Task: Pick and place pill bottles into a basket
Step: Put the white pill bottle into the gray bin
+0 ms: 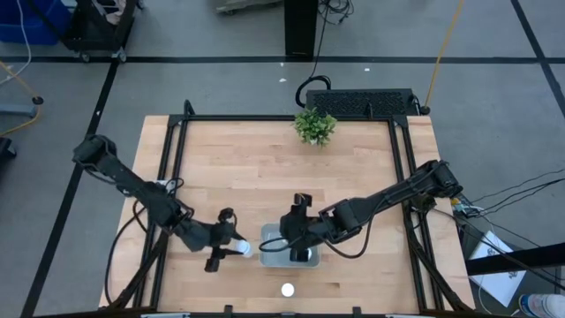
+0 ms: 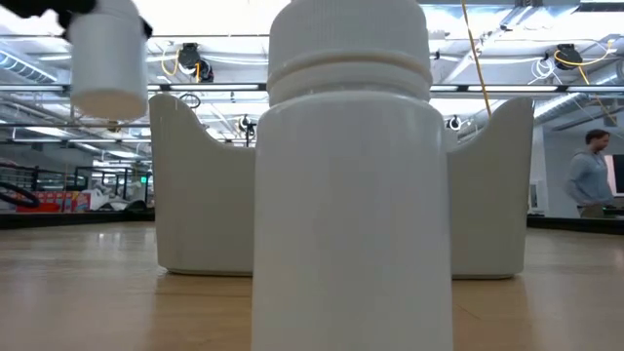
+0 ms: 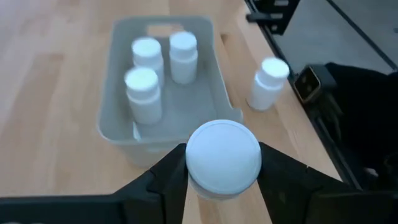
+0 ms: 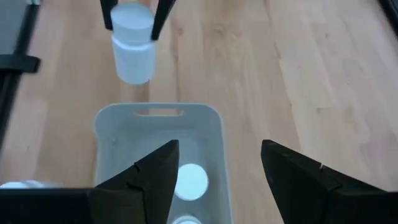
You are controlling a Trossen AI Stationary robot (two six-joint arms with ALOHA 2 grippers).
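Observation:
My left gripper is to carry the pill bottle to the basket's empty corner (image 1: 269,235) (image 3: 135,129) on the side nearer my left arm's base. Next, I let go of it there, in line with the standing bottles.
The pale grey basket (image 1: 267,233) stands near the table's front middle; it also shows in the left wrist view (image 3: 111,106) and the low view (image 2: 205,214). Three white pill bottles (image 3: 142,84) stand upright in it. My left gripper (image 1: 237,248) is shut on a fourth bottle (image 3: 222,158) just left of the basket. My right gripper (image 4: 217,152) hangs open and empty over the basket. A fifth bottle (image 1: 287,289) stands on its base on the table nearer the front edge; it fills the low view (image 2: 351,175). My left gripper pinches the bottle by the sides of its cap (image 3: 194,155) between its two fingers (image 3: 166,180). The fingers come in at a steep slant, more from the side than from above. The bottle hangs upright below them (image 4: 132,50), lifted clear of the table (image 2: 107,58).
A small green plant (image 1: 314,125) stands at the table's far edge. Black frame rails (image 1: 172,168) run along the table's left and right sides. A person (image 2: 588,175) stands in the room beyond.

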